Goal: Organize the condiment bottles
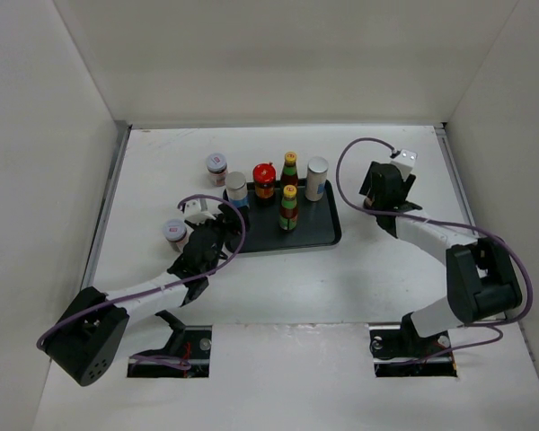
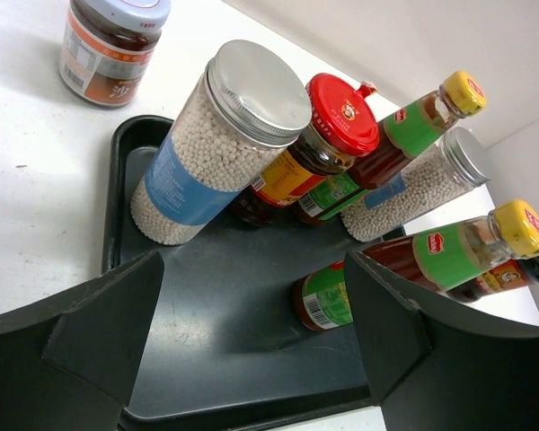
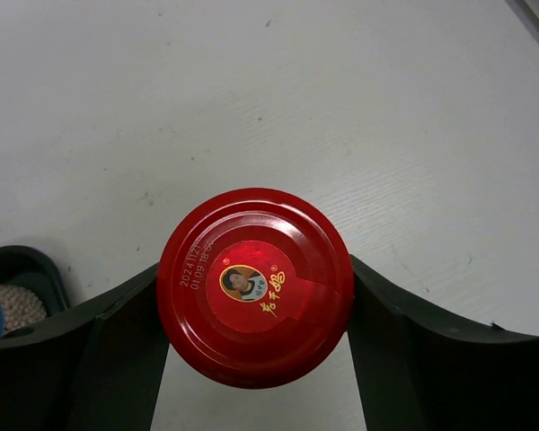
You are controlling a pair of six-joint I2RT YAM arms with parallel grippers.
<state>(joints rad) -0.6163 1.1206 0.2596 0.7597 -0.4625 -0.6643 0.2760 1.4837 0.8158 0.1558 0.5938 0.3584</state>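
The robot's right gripper should release the red-lidded jar it holds on the black tray's bare spot (image 1: pixel 313 217) next to the nearer sauce bottle.
The black tray (image 1: pixel 319 229) holds two silver-capped shakers (image 1: pixel 237 189) (image 1: pixel 316 178), a red-lidded jar (image 1: pixel 264 180) and two yellow-capped sauce bottles (image 1: pixel 290 169) (image 1: pixel 288 207). Two white-lidded jars (image 1: pixel 216 168) (image 1: pixel 174 232) stand on the table left of the tray. My left gripper (image 1: pixel 226 229) is open and empty over the tray's near left part (image 2: pixel 225 332), facing a shaker (image 2: pixel 225 144). My right gripper (image 1: pixel 375 196), right of the tray, is shut on the second red-lidded jar (image 3: pixel 256 287). That jar is hidden under the gripper in the top view.
White walls enclose the table on the left, back and right. The tray's corner (image 3: pixel 18 265) shows at the left edge of the right wrist view. Bare table lies between the tray and the right gripper.
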